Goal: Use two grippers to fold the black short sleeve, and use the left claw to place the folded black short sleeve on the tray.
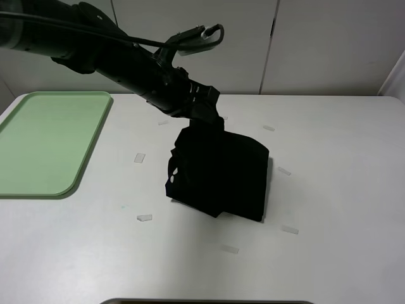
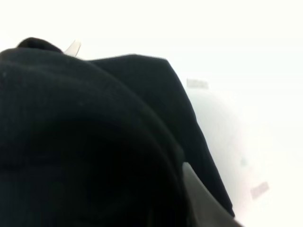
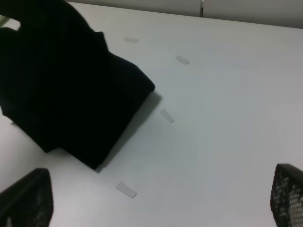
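Observation:
My left gripper needs to release the black short sleeve, now hanging at or just above the table, on the white table amid the pale tape pieces [image 1: 234, 183].
The black shirt hangs draped from my left claw. It hangs from my left claw [image 1: 205, 121], with its lower edge at or just above the white table. The left claw is shut on the shirt's top edge, right of the tray [image 1: 44, 139], which is pale green and lies at the far left with nothing on it. In the left wrist view black cloth [image 2: 94, 142] fills most of the picture beside one grey fingertip [image 2: 199, 198]. My right gripper [image 3: 156, 208] is open and empty. The shirt [image 3: 66, 85] lies ahead of it, well apart.
Small pieces of pale tape [image 1: 144, 218] are scattered on the white table [image 1: 335, 190] around the shirt. A white panelled wall stands behind the table. A dark edge [image 1: 209, 301] shows at the near table edge.

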